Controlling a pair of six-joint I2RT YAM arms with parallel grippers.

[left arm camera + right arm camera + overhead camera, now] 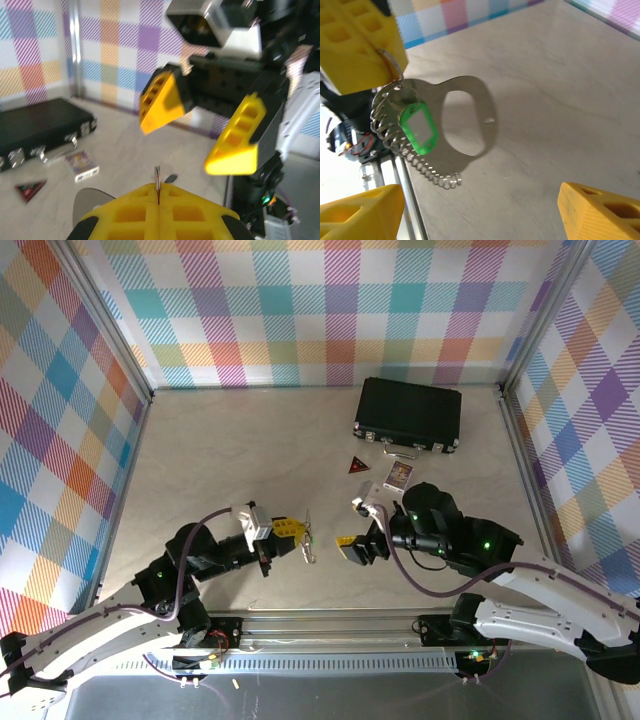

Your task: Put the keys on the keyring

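Note:
My left gripper is going to release the keyring on the bare table (329,539), setting it free in the space between the yellow fingers of both grippers.
My left gripper (295,532) is shut on the keyring (309,543), pinching a thin wire ring (158,179) between the yellow fingers (135,212). In the right wrist view the keyring (415,161) hangs below those fingers as a flat metal plate with a large cut-out and small rings along its edge, well above the table. A green key (420,128) tag hangs against the plate. My right gripper (354,546) stands just right of the keyring, open and holding nothing. Its fingers (598,212) are spread wide beside the plate. The left wrist view shows the right gripper (182,145) facing it with jaws apart.
A black case (408,414) lies at the back right. In front of it are a dark red triangular piece (357,466) and a small patterned card (398,475). The metal rail (330,625) runs along the near edge, and checkered walls close in the table.

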